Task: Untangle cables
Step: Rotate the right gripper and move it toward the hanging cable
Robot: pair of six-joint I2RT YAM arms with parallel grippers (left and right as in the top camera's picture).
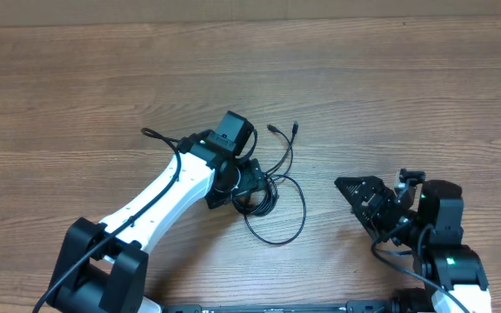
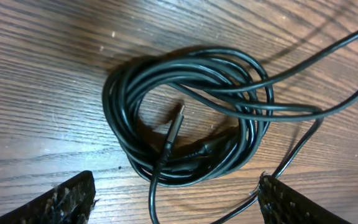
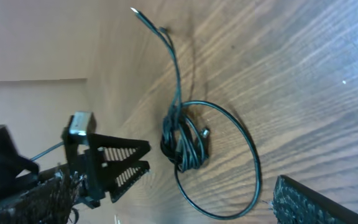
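Observation:
The left gripper has only the thin piece of plug cable and loose cable loop within its fingers, so it should grab the coil's thick side bundle (image 2: 118, 104) and lift the coil.
The cables (image 2: 185, 112) are thin black cords wound together into a tight coil on the wooden table, with a slim plug (image 2: 176, 124) lying inside the ring. In the overhead view the coil (image 1: 265, 198) trails a wide loose loop (image 1: 292, 228) toward the front, and two strands run back to small plug ends (image 1: 273, 129). My left gripper (image 2: 176, 208) hovers at the left edge of the coil, open, with loose strands passing between its fingers (image 2: 64, 202) untouched. My right gripper (image 1: 364, 198) stands open to the right, away from the cables (image 3: 182, 143).
The wooden table (image 1: 390, 96) spreads bare around the tangle. My left arm's white body (image 1: 159, 204) lies diagonally at the front left, with its own thicker black wire (image 1: 159, 137) looping out behind the wrist. The right arm's base (image 1: 446, 252) sits at the front right.

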